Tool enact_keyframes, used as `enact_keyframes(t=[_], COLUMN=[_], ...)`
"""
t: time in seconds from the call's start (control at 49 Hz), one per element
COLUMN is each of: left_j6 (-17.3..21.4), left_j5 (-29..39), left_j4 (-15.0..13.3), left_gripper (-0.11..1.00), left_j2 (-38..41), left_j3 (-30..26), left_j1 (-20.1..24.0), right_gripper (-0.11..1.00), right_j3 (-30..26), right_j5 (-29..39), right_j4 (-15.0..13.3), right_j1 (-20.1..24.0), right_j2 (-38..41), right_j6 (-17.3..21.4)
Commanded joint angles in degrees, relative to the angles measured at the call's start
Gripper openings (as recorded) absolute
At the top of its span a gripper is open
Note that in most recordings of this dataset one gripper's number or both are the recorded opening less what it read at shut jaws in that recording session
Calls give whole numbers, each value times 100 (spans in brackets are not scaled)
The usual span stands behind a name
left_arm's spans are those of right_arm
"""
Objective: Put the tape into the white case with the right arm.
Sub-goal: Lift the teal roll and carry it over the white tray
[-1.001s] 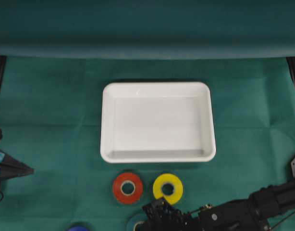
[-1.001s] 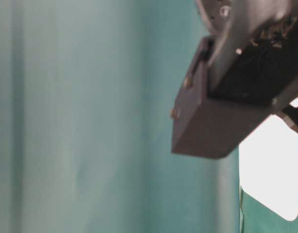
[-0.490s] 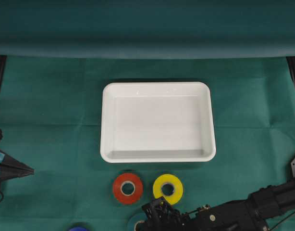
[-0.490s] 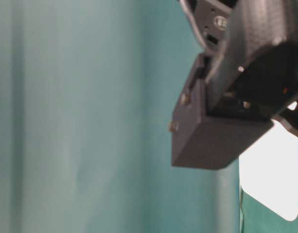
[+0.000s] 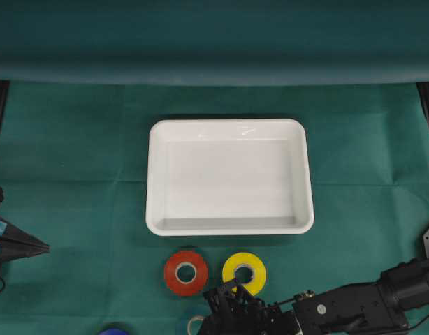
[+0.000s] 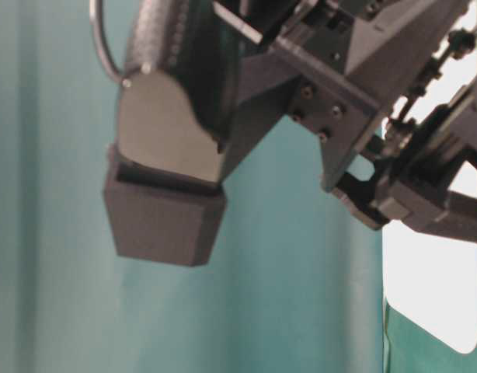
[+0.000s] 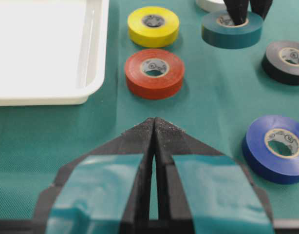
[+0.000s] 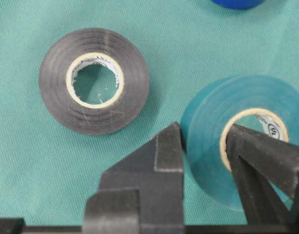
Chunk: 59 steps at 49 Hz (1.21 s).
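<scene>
My right gripper is going to release the teal tape inside the white case (image 5: 226, 202), by the yellow roll near the front side of the case. The tape is still over the green cloth, short of the case, so it's too early to let go.
The white case (image 5: 228, 126) lies in the middle of the green cloth, nothing in it; its corner shows in the left wrist view (image 7: 93, 73). A teal tape roll (image 8: 247, 92) is held up off the cloth near the front edge, mostly hidden under the arm in the overhead view (image 5: 193, 322). My right gripper (image 8: 203, 141) is shut on its wall, one finger outside and one in the core. From the left wrist view the right gripper (image 7: 248, 9) holds up that teal tape (image 7: 232, 30). The left gripper (image 7: 154, 122) is shut on nothing at the left edge (image 5: 43, 246).
A red roll (image 5: 186, 273) and a yellow roll (image 5: 244, 273) sit just in front of the case. A black roll (image 8: 94, 80) lies beside the teal one, and a blue roll (image 7: 276, 148) and a white roll (image 7: 210, 4) are nearby. The right arm's wrist (image 6: 223, 116) fills the table-level view.
The right arm's wrist has shifted, swinging left and looming larger in the table-level view and taking the teal roll along with it. The left arm has not moved.
</scene>
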Motion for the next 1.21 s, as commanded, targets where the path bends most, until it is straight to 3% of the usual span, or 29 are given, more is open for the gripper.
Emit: enact_keyframes(t=[0.0,0.47,0.838,1.185], left_j6=[-9,-18,-18,-18], left_j5=[-26,-35,-35,-26], left_j4=[18,18,18,18], left_gripper=[0,0,0,0], left_j2=[44,44,44,44], left_j3=[-62,-62,-62,-62], left_j1=[18,18,18,18], right_gripper=[2,2,2,2], right_j3=[-132,0,132,202], right_j5=[0,492,712,694], right_j4=[-9,-9,-343,-352], right_j1=[-79,-1081,-2048,-2443], right_j2=[-229,-571,-703,-694], right_j6=[9,9,0,9])
